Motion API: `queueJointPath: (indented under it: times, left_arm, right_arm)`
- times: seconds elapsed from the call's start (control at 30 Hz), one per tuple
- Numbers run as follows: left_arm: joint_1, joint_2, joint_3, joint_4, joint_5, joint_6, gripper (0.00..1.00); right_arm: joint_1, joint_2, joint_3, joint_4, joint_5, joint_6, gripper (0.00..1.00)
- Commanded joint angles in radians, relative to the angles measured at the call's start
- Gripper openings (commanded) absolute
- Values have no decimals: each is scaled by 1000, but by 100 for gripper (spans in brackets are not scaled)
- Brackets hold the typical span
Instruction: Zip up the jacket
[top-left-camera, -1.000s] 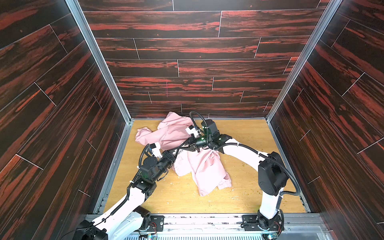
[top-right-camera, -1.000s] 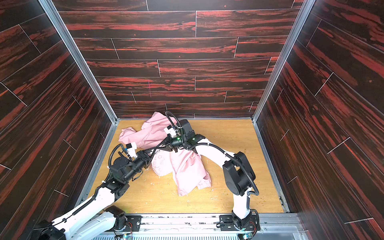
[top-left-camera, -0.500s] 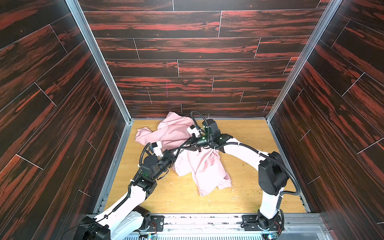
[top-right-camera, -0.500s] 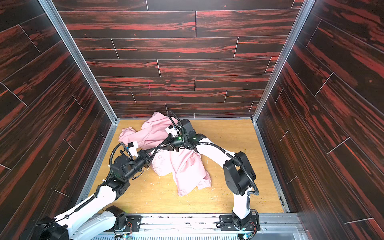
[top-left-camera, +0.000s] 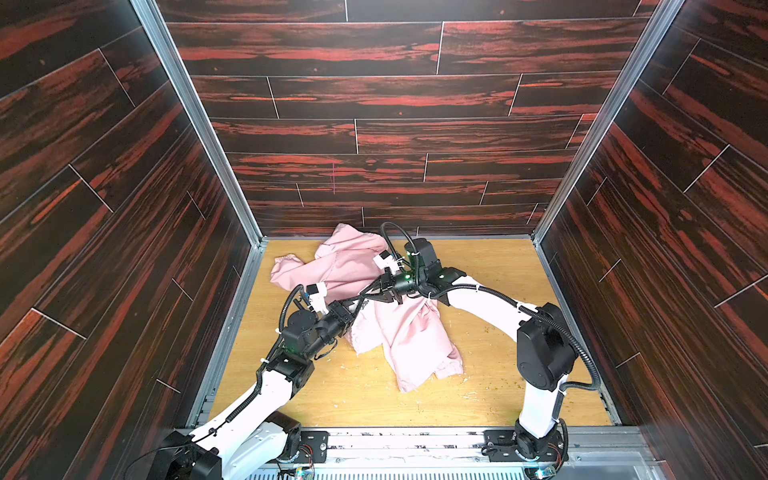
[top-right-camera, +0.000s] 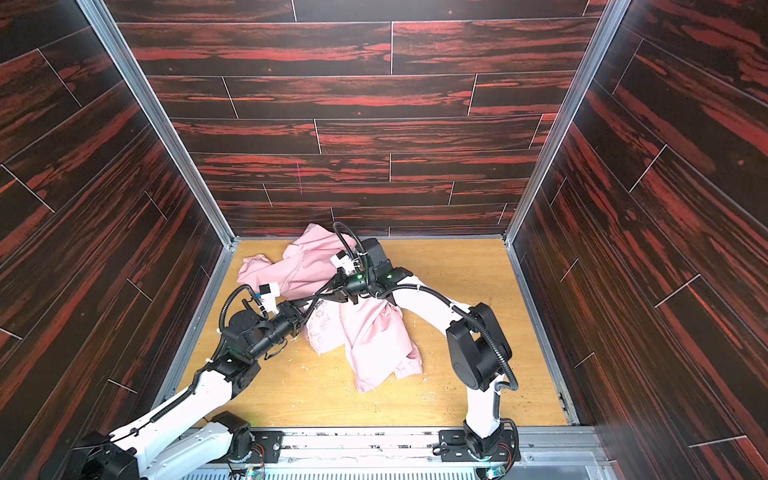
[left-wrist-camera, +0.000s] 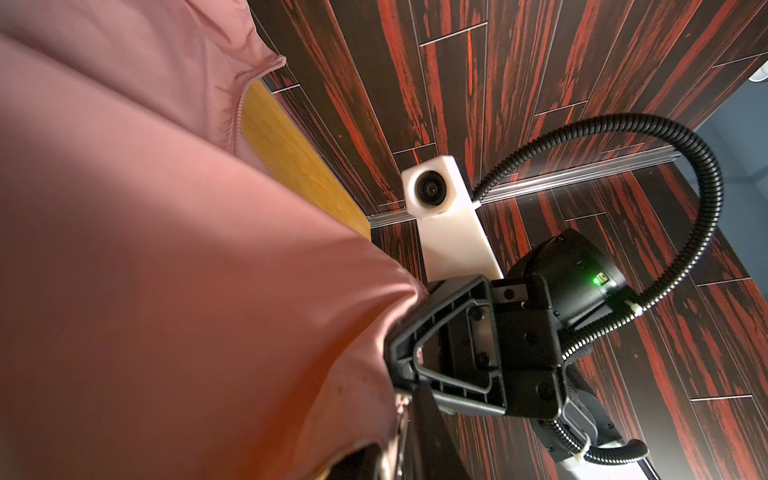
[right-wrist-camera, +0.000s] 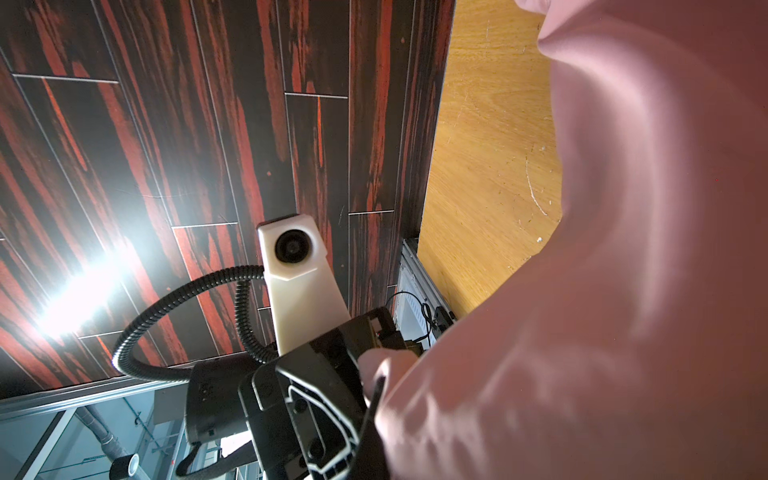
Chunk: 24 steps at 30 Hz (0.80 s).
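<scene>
Next, I open my right gripper, which pinches a bunched fold of the jacket, and take the zipper edge at its end (left-wrist-camera: 401, 406) before my left gripper lets go.
The pink jacket (top-left-camera: 409, 332) (top-right-camera: 374, 332) lies crumpled on the wooden floor, one cuffed sleeve (top-left-camera: 286, 262) pointing back left and another cuff (top-left-camera: 449, 368) at the front. In both top views my left gripper (top-left-camera: 360, 301) (top-right-camera: 311, 302) and right gripper (top-left-camera: 367, 296) (top-right-camera: 319, 297) meet tip to tip at a lifted fold in the jacket's middle. In the left wrist view pink fabric (left-wrist-camera: 166, 249) fills the frame beside my left gripper (left-wrist-camera: 409, 415), which is shut on it. A zipper edge (left-wrist-camera: 239, 112) shows further off. My right gripper (right-wrist-camera: 376, 399) is shut on the jacket (right-wrist-camera: 623, 291) too.
Dark red panelled walls (top-left-camera: 124, 249) close in the left, back and right sides. The wooden floor (top-left-camera: 498, 270) carries small crumbs near the front. A metal rail (top-left-camera: 415, 440) with both arm bases runs along the front edge.
</scene>
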Motion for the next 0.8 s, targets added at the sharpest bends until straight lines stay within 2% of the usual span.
queueJointPath:
  times: [0.0, 0.27, 0.47, 0.57, 0.77]
  left_arm:
    - [-8, -8, 34, 36, 38, 13, 14]
    - [-8, 10, 42, 32, 40, 15, 0]
    - [-8, 10, 8, 94, 4, -17, 0]
    - [-7, 0, -10, 124, -29, -31, 0]
    - [-7, -17, -20, 133, -60, -38, 0]
  right_arm:
    - [0, -56, 10, -4, -12, -16, 0]
    - [-2, -70, 10, 0, -35, -26, 0]
    - [-3, -95, -62, 114, -27, 53, 34]
    - [-3, -104, -99, 189, -13, 106, 38]
    - [-4, -124, -137, 266, 23, 162, 37]
